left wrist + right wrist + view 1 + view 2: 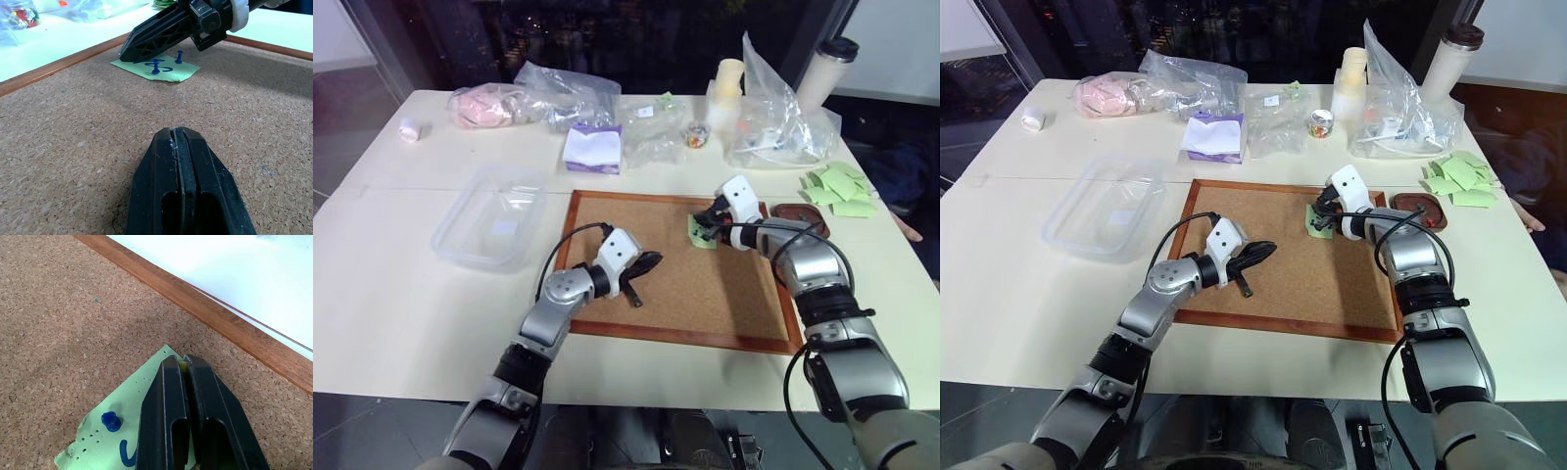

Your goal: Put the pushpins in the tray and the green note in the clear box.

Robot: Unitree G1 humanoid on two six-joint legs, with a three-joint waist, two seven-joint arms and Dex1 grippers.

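Note:
Next, my right gripper releases the yellow pushpin inside the dark reddish tray [795, 216], toward the side closest to the corkboard. The pushpin is now at the green note's edge.
The green note [697, 238] lies on the corkboard [685, 338], near its far right corner, pinned by two blue pushpins [156, 66] over a blue pen mark. My right gripper [182, 361] is shut at the note's edge, and a sliver of yellow pushpin [182, 365] shows between its tips. My left gripper [174, 131] hovers shut and empty over the middle of the board, pointing at the note. The dark reddish tray [800, 213] sits just right of the board. The clear box [489, 220] stands to the board's left.
A heap of plain green notes [840, 189] lies at the right edge. Behind the board are clear plastic bags [568, 93], a purple tissue pack [592, 149], a small jar [697, 135], a lidded cup [825, 69] and a white roll [409, 129].

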